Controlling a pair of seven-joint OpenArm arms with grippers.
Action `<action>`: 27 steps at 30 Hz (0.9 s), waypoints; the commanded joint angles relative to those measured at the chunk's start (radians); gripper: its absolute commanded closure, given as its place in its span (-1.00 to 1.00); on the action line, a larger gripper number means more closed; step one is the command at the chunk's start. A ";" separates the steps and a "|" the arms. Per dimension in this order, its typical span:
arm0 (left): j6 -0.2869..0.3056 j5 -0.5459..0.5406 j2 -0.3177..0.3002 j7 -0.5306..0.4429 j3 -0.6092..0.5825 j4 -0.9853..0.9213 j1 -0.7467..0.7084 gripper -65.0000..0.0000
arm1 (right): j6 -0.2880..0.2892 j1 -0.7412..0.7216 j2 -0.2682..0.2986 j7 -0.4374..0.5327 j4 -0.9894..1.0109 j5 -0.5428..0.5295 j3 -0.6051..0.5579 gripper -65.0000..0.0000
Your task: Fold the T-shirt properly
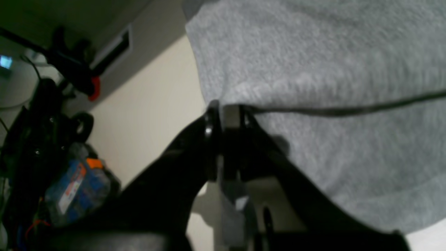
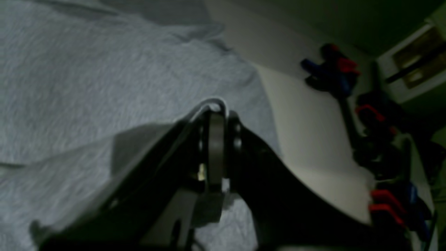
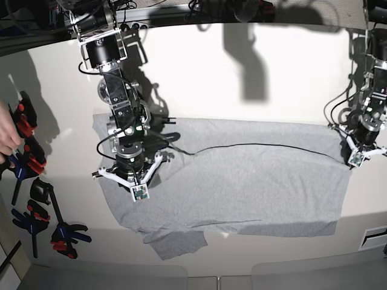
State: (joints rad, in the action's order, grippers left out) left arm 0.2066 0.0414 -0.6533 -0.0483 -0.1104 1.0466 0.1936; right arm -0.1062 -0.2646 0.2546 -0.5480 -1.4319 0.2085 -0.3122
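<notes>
Next, my left gripper releases the T-shirt's held edge just behind the front corner nearest the slotted white plate [image 3: 344, 217] [image 1: 200, 52].
The light grey T-shirt [image 3: 254, 181] lies spread wide across the cream table [image 3: 254, 84], plain side up. A dark fold line runs across it between the two arms. My right gripper [image 3: 140, 193] is over the shirt's left part. In the right wrist view its jaws [image 2: 216, 113] are shut with a thin edge of the T-shirt [image 2: 87, 69] pinched at the tips. My left gripper [image 3: 355, 160] is at the shirt's right edge. The left wrist view shows it [image 1: 226, 111] shut on the T-shirt [image 1: 331, 52] where the fold line starts.
Several red, blue and black clamps [image 3: 27, 163] lie along the table's left side, with more [image 3: 60, 232] near the front left. A person's hand [image 3: 6, 136] reaches in at the left edge. One sleeve [image 3: 175, 241] sticks out toward the front edge.
</notes>
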 commanded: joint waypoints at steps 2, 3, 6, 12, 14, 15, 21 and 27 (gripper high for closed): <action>-0.011 -0.005 -0.003 -0.027 0.010 0.012 0.035 1.00 | -0.006 -0.042 0.005 0.033 0.015 0.016 0.005 1.00; -0.011 -0.004 0.006 -0.027 0.010 0.009 0.040 1.00 | -0.005 -0.051 0.005 0.033 0.034 0.015 0.005 1.00; -0.012 -0.005 0.025 -0.027 0.010 -0.031 0.068 1.00 | 0.032 -0.091 0.005 0.049 0.105 0.015 0.005 1.00; -0.011 -0.008 0.053 -0.028 0.010 -0.199 0.156 1.00 | 0.082 -0.190 0.003 0.063 0.240 -0.074 0.005 1.00; -0.011 -0.008 0.060 -0.031 0.010 -0.224 0.171 1.00 | 0.095 -0.217 0.003 0.079 0.266 -0.091 0.005 1.00; -0.011 -0.008 0.060 -0.035 0.010 -0.230 0.175 1.00 | 0.105 -0.229 0.003 0.082 0.275 -0.090 0.005 1.00; -0.011 -0.008 0.060 -0.039 0.010 -0.237 0.183 1.00 | 0.194 -0.293 -0.004 0.140 0.402 -0.153 0.005 1.00; -0.012 -0.008 0.060 -0.039 0.010 -0.251 0.192 1.00 | 0.196 -0.351 -0.037 0.189 0.562 -0.152 0.005 1.00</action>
State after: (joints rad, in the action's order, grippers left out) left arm 0.2081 0.0422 -0.5735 -0.0647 -0.1101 0.7834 0.3584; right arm 0.0944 -0.5735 0.2161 -0.3904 -0.8516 0.0517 -0.3122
